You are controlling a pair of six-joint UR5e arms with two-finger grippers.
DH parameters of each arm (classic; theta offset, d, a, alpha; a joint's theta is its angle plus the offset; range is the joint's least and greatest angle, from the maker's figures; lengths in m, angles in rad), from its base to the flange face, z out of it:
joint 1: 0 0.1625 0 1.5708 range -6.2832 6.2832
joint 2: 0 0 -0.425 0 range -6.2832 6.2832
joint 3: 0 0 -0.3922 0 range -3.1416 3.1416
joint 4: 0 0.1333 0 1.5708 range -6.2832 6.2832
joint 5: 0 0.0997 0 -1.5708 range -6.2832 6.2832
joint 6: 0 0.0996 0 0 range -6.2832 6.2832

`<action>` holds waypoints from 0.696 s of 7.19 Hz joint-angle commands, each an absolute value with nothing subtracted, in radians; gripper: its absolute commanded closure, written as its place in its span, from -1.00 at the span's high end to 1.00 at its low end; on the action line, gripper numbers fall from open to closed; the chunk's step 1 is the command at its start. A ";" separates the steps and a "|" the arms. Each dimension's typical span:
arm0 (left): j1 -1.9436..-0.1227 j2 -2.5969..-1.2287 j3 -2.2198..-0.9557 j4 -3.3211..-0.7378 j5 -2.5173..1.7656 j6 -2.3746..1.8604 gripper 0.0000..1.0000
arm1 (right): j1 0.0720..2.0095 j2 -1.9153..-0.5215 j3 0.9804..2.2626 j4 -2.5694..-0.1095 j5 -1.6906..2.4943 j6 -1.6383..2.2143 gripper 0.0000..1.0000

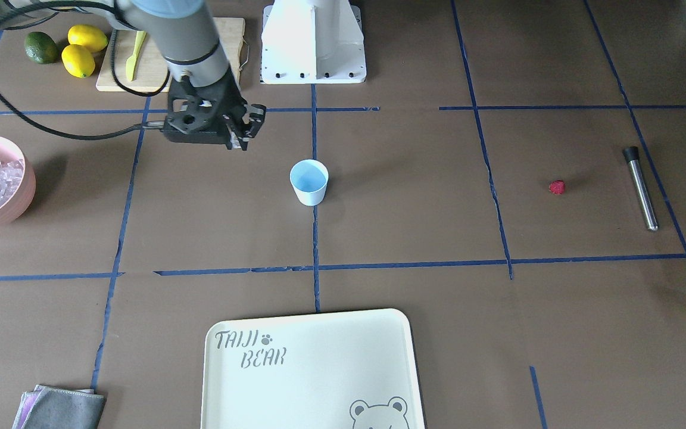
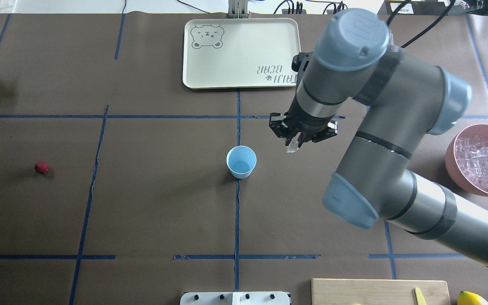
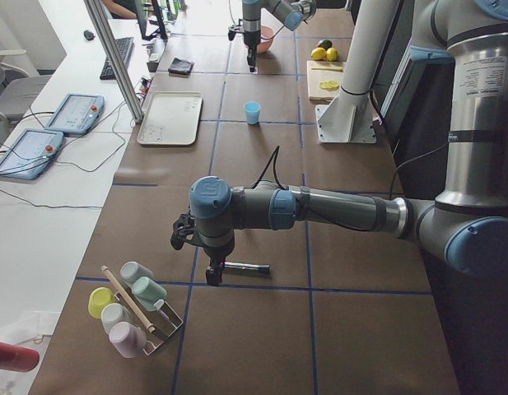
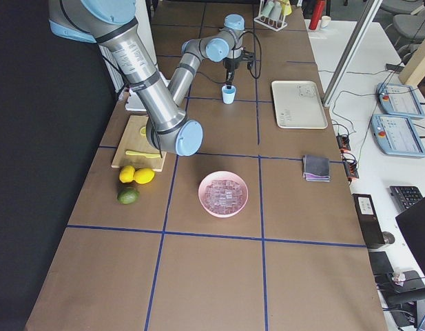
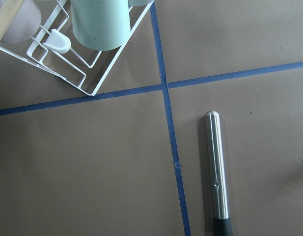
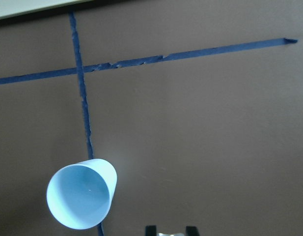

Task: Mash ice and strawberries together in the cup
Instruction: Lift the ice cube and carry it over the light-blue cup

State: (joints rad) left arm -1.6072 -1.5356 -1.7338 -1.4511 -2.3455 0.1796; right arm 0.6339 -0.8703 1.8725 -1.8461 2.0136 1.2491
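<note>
The robot's right gripper needs to release the clear ice cube inside the small light-blue cup [image 1: 309, 180] [image 6: 79, 196] on the blue tape line.
The small light-blue cup [image 1: 309, 182] [image 2: 241, 162] [image 6: 81, 201] stands upright and looks empty at the table's middle. My right gripper [image 2: 292, 144] [image 1: 239, 140] hangs above the table just beside the cup, on the pink bowl's side, shut on a clear ice cube [image 2: 291, 147]. More ice [image 2: 481, 161] fills the pink bowl [image 1: 18, 149]. The red strawberry [image 1: 557, 187] [image 2: 42, 167] lies alone on the far side of the table. My left gripper [image 3: 212, 276] hovers over a metal muddler [image 5: 217, 172] [image 1: 641, 187]; I cannot tell whether it is open or shut.
A cream tray [image 2: 244, 42] lies beyond the cup. A cutting board [image 1: 158, 65] carries a yellow knife, with lemons [image 1: 84, 50] and an avocado [image 1: 41, 47] beside it. A wire rack of cups [image 3: 130, 309] stands near the muddler. A grey cloth [image 1: 63, 408] lies at the table's edge.
</note>
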 commanded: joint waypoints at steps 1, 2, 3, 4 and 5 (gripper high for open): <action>-1.606 -1.537 -1.743 -1.450 -2.345 0.178 1.00 | 0.568 -0.761 1.699 -1.758 1.947 1.317 -1.00; -1.606 -1.537 -1.747 -1.450 -2.345 0.178 1.00 | 0.565 -0.689 1.580 -1.723 1.947 1.337 -1.00; -1.606 -1.537 -1.747 -1.450 -2.345 0.178 1.00 | 0.558 -0.658 1.536 -1.720 1.945 1.339 -1.00; -1.606 -1.537 -1.747 -1.448 -2.345 0.178 1.00 | 0.546 -0.658 1.534 -1.721 1.928 1.339 -0.99; -1.606 -1.537 -1.749 -1.448 -2.345 0.178 1.00 | 0.543 -0.660 1.532 -1.721 1.918 1.338 -0.98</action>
